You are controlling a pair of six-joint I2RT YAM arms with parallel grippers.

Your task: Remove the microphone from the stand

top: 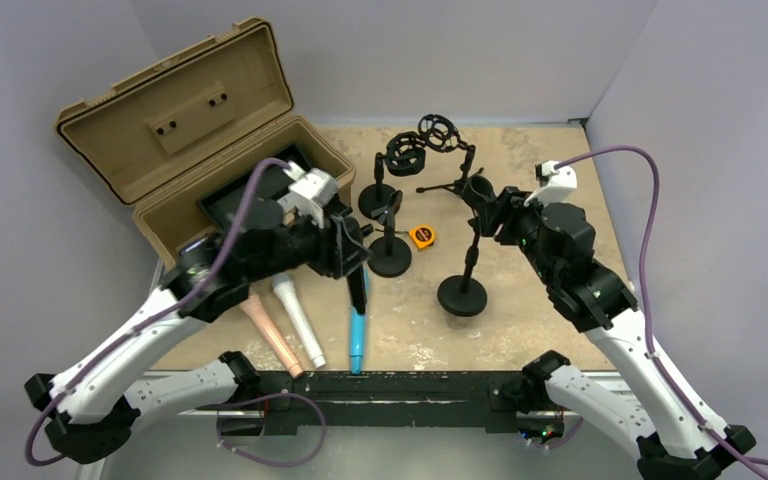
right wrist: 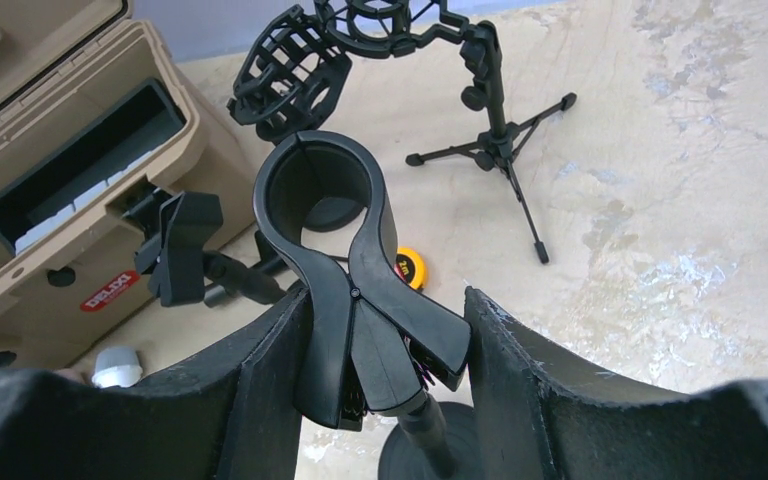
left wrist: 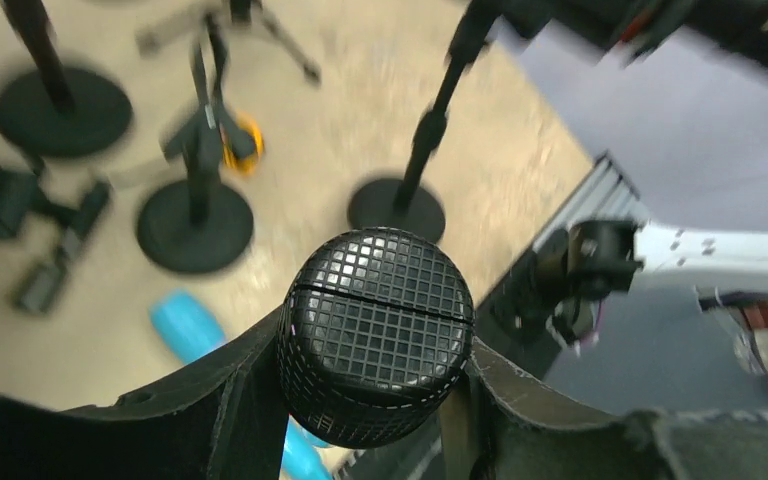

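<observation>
My left gripper needs to let go of the black microphone on the bare tabletop (top: 392, 336) next to the blue microphone, close to the front edge.
A microphone with a black mesh head (left wrist: 375, 320) and a black handle (top: 357, 338) is between the fingers of my left gripper (top: 356, 262), which is shut on it just below the head. It hangs tilted over the table's front, left of the stand (top: 463, 293). The stand has a round black base and a thin pole. Its spring clip (right wrist: 325, 190) is empty, with the ring open to view. My right gripper (right wrist: 385, 330) is closed around the clip's two levers at the top of the pole (top: 472, 250).
An open tan toolbox (top: 175, 120) stands at the back left. Two more round-base stands (top: 390, 258), a tripod with shock mounts (top: 440, 135) and a yellow tape measure (top: 422, 236) are behind. A white microphone (top: 298, 318) and a pink one (top: 271, 335) lie at the front left.
</observation>
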